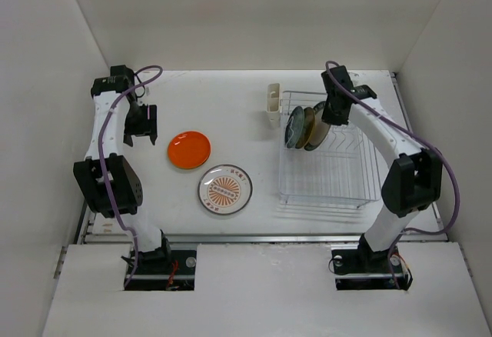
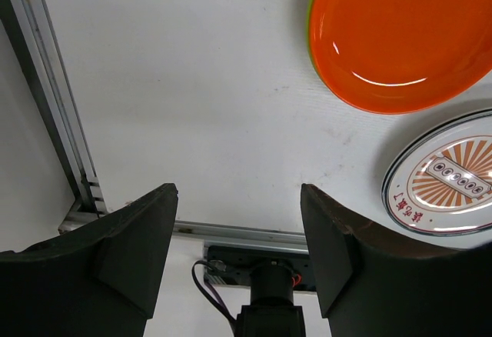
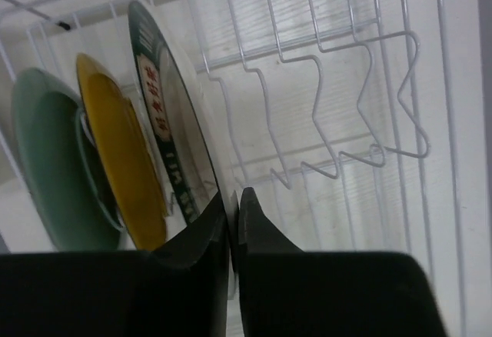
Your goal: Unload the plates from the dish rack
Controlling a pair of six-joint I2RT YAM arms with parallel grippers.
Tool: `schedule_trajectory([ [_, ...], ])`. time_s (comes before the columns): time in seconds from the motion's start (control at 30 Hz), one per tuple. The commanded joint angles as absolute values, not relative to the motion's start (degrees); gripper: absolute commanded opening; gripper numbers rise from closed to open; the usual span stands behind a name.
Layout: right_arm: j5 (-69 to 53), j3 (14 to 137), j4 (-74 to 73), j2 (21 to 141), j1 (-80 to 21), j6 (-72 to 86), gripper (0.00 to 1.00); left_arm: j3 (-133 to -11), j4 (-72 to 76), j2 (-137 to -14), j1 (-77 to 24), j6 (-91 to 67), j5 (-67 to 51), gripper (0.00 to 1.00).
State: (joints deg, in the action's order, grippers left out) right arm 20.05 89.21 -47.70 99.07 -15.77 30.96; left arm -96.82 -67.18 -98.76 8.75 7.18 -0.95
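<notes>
Next, I set the green-rimmed white plate on the sunburst plate (image 1: 224,190), dark rim and all, using my right gripper.
The white wire dish rack (image 1: 327,197) stands at the right and holds three upright plates at its far end. My right gripper (image 1: 332,112) is shut on the rim of the nearest one, a white plate with a dark green lettered rim (image 3: 163,114), which stands in its slot. Behind it stand a yellow plate (image 3: 123,168) and a green plate (image 3: 42,152). An orange plate (image 1: 189,149) lies on the table over a lime green one (image 2: 314,14). A white plate with an orange sunburst (image 1: 225,189) lies beside them. My left gripper (image 1: 141,125) is open and empty, left of the orange plate.
A cream cutlery cup (image 1: 274,103) sits at the rack's far left corner. Bare rack wires (image 3: 323,60) run right of the held plate. A metal rail (image 2: 46,106) lines the table's left edge. White walls enclose the table.
</notes>
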Motion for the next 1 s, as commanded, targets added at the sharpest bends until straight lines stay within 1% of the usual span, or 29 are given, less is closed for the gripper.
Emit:
schedule_trajectory([
  [0.0,20.7,91.5,-45.4,98.4,-15.7,30.8,0.0,-98.9,-68.6,-98.6,9.2,6.9,0.0,0.62],
  [0.13,26.6,93.8,-48.7,95.2,-15.7,30.8,0.0,-98.9,-68.6,-98.6,9.2,6.9,0.0,0.62],
  [0.23,32.3,97.9,-52.0,92.9,-16.3,28.8,0.0,-98.9,-68.6,-98.6,9.2,6.9,-1.4,0.62],
  [0.27,35.9,99.3,-52.9,92.9,-17.0,28.1,0.0,-98.9,-68.6,-98.1,9.2,6.9,-1.4,0.62],
  [0.37,42.3,106.8,-57.7,92.0,-18.5,26.3,0.0,-98.9,-68.6,-98.1,9.2,6.9,-2.5,0.62],
  [0.4,46.9,111.1,-59.1,91.5,-19.6,26.3,0.0,-98.9,-68.6,-97.5,9.2,6.9,-2.5,0.62],
  [0.5,53.5,116.6,-64.2,91.5,-22.7,25.7,0.0,-98.9,-68.6,-96.9,9.2,6.9,-2.5,0.62],
  [0.57,52.2,118.6,-64.8,91.0,-25.3,23.9,0.0,-98.9,-68.6,-96.2,9.2,6.9,-2.5,0.62],
  [0.63,42.0,116.0,-61.4,90.1,-30.8,21.5,0.0,-98.9,-68.6,-95.5,9.2,6.9,-2.5,0.62],
  [0.7,30.4,111.7,-53.4,88.9,-34.5,18.0,0.0,-98.9,-68.6,-95.5,9.2,6.9,-2.5,0.62],
  [0.73,16.1,109.3,-50.1,88.9,-37.3,17.0,0.0,-98.9,-68.6,-95.5,9.2,6.9,-1.9,0.62],
  [0.77,9.3,104.5,-44.2,89.5,-38.7,16.4,0.0,-98.9,-68.6,-95.5,9.2,6.4,-1.9,0.62],
  [0.83,-1.8,101.1,-39.1,91.3,-42.1,16.4,0.0,-98.3,-68.6,-95.5,9.2,6.4,-1.3,0.62],
  [0.87,-9.9,99.1,-36.9,92.5,-43.0,16.4,0.0,-97.7,-68.6,-94.8,9.2,6.4,-1.3,0.62],
  [0.9,-13.2,99.1,-34.0,95.4,-43.7,16.4,0.0,-97.6,-68.6,-94.8,9.2,6.4,-1.3,0.62],
  [0.97,-19.0,98.5,-32.5,98.7,-44.8,16.4,0.0,-96.9,-68.6,-94.2,9.2,6.4,-0.8,0.62],
])
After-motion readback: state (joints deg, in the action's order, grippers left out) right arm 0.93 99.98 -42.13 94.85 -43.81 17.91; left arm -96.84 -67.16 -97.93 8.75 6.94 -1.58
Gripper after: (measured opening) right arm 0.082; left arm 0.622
